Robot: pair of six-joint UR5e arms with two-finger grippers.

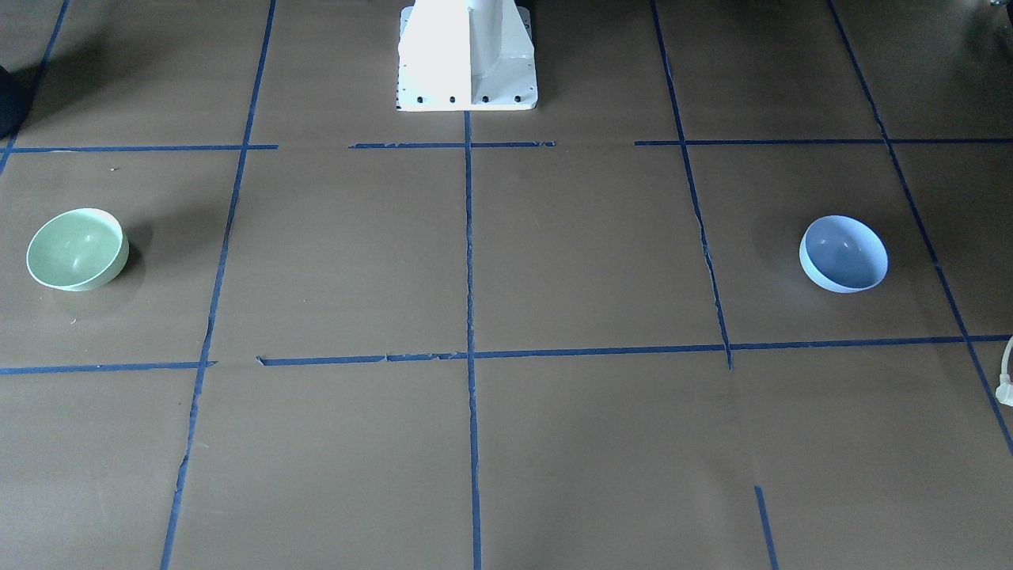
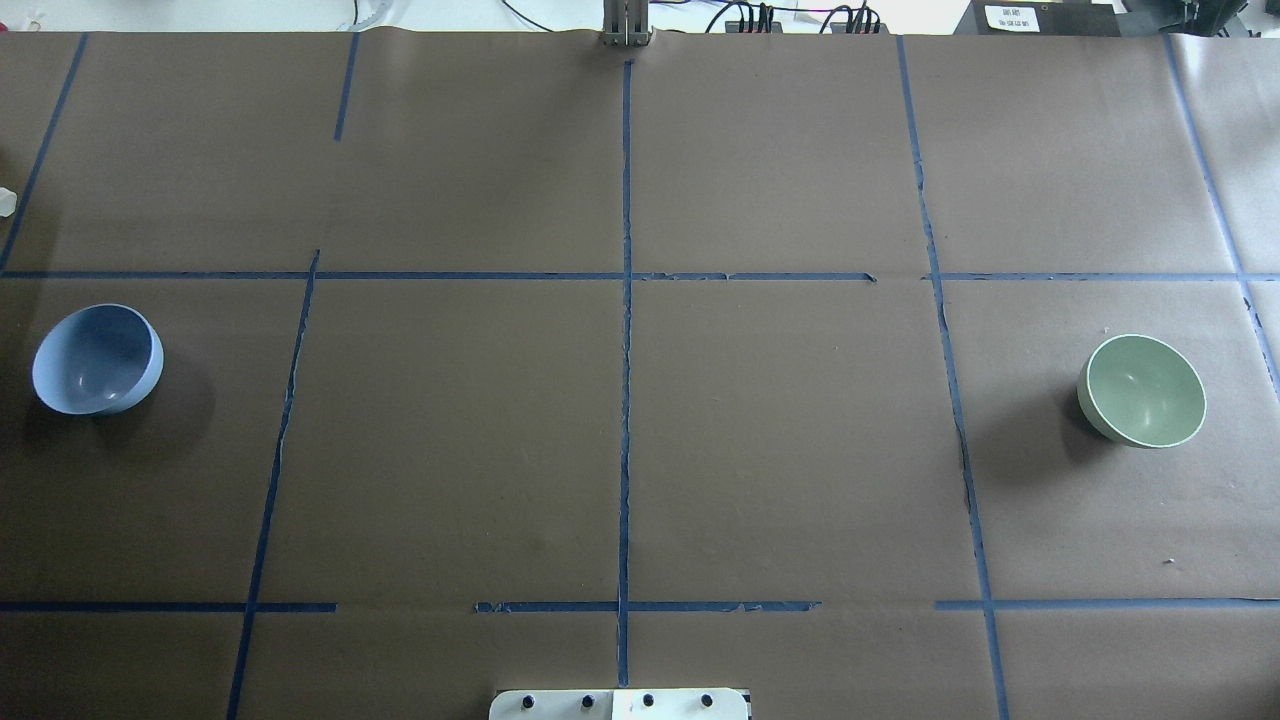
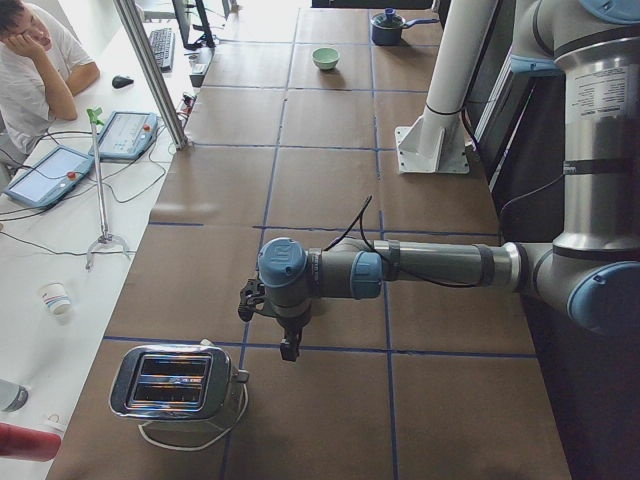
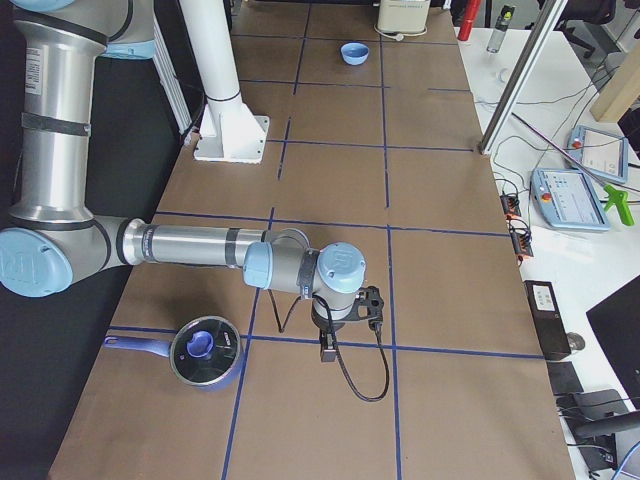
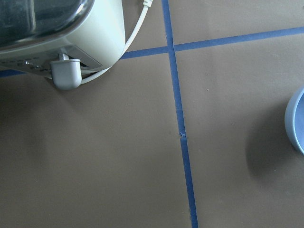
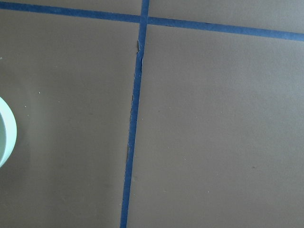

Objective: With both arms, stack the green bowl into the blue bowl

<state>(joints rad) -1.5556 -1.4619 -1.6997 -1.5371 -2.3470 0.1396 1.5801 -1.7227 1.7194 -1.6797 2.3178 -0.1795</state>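
Note:
I should close my left gripper on the blue bowl's rim point(image 1: 885, 247) point(image 5: 287, 119), on the side that faces the toaster and is farthest away from the green bowl.
The green bowl point(image 1: 77, 249) stands upright on the brown table, at the right in the overhead view point(image 2: 1142, 390). The blue bowl point(image 1: 843, 253) stands upright at the other end point(image 2: 97, 360), far apart from it. Neither arm shows in the front or overhead views. In the exterior left view my left gripper point(image 3: 289, 348) hangs over the table by a toaster; its wrist view shows the blue bowl's rim point(image 5: 297, 126). In the exterior right view my right gripper point(image 4: 328, 350) hangs near a pot; its wrist view shows the green bowl's rim point(image 6: 7, 130). I cannot tell whether either gripper is open or shut.
A steel toaster point(image 3: 175, 385) with its white cord stands at the table's left end. A lidded blue pot point(image 4: 205, 350) stands at the right end. The white pedestal base point(image 1: 467, 55) is at the robot's side. An operator point(image 3: 30, 70) sits beyond the table.

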